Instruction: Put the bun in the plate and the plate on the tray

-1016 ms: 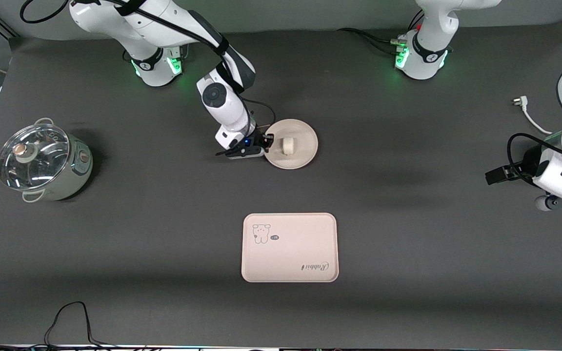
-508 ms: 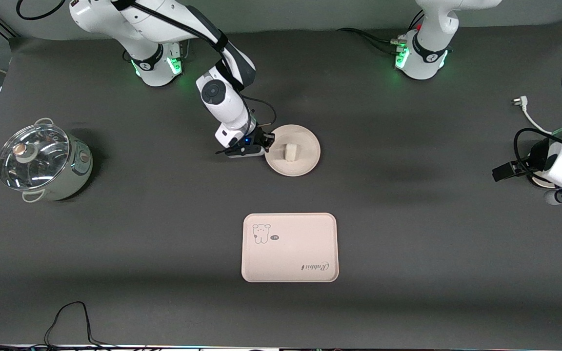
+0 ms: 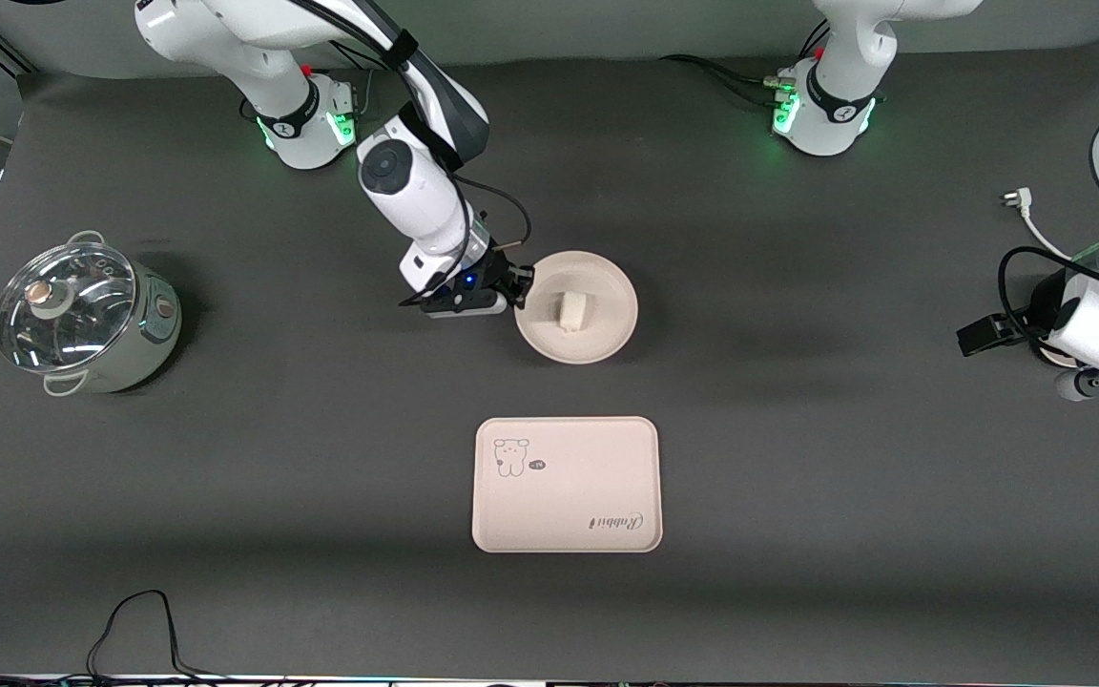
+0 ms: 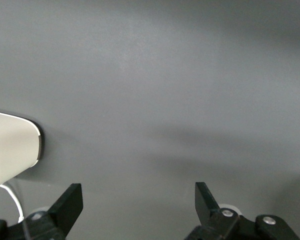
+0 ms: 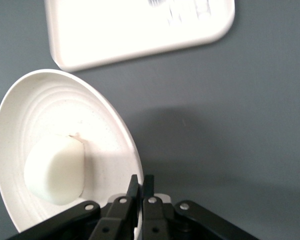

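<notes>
I need to use my right gripper to set the plate down gently on the middle of the cream-pink tray (image 3: 563,492), between the tray's bear drawing and its print.
The round cream plate (image 3: 597,339) hangs tilted above the table's middle, with the small white bun (image 3: 570,310) lying in it. My right gripper (image 3: 521,286) is shut on the plate's rim at the edge toward the right arm's end. In the right wrist view the jaws pinch the plate's rim (image 5: 132,165), the bun (image 5: 55,170) rests inside, and the tray (image 5: 140,30) shows farther off. The cream-pink tray (image 3: 566,484) with the "Rabbit" print lies nearer the front camera than the plate. My left gripper (image 4: 139,200) is open and empty, waiting over the left arm's end of the table.
A pot with a glass lid (image 3: 82,315) stands at the right arm's end of the table. A white cable with a plug (image 3: 1026,215) lies near the left arm's end. Dark table mat lies between plate and tray.
My right gripper has raised the plate with the bun and carried it slightly toward the tray, tilting it. The left arm shifted slightly.
</notes>
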Controlling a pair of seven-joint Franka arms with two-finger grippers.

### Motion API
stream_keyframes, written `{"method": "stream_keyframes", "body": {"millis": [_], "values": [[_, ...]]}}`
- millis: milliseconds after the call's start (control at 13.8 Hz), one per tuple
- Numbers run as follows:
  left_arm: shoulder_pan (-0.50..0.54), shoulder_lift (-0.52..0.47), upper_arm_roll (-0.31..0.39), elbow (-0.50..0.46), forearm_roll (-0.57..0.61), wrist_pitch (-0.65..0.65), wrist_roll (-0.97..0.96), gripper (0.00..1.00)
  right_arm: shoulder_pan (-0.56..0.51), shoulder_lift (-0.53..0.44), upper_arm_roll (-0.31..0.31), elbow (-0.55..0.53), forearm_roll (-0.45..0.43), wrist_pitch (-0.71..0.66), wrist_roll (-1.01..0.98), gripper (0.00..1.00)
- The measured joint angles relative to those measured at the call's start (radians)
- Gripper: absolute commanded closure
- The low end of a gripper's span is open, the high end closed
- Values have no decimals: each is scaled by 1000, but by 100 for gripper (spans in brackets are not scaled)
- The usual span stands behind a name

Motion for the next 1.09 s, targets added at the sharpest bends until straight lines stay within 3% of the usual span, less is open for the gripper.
{"method": "stream_keyframes", "body": {"millis": [218,363,725,870,1088], "values": [[-1,0,0,61,3,-64,0,0,-58,52,-26,138,0,-3,-57,100],[-1,0,0,68,3,-65,0,0,-86,157,-64,286,0,-5,-98,100],[-2,12,-4,70,3,-61,-1,0,-113,514,-72,663,-1,-6,-112,100],[-2,16,-4,73,3,-61,-1,0,-111,603,-72,724,-1,-4,-112,100],[-2,17,-4,79,3,-61,-1,0,-114,645,-79,743,-1,-6,-112,100]]}}
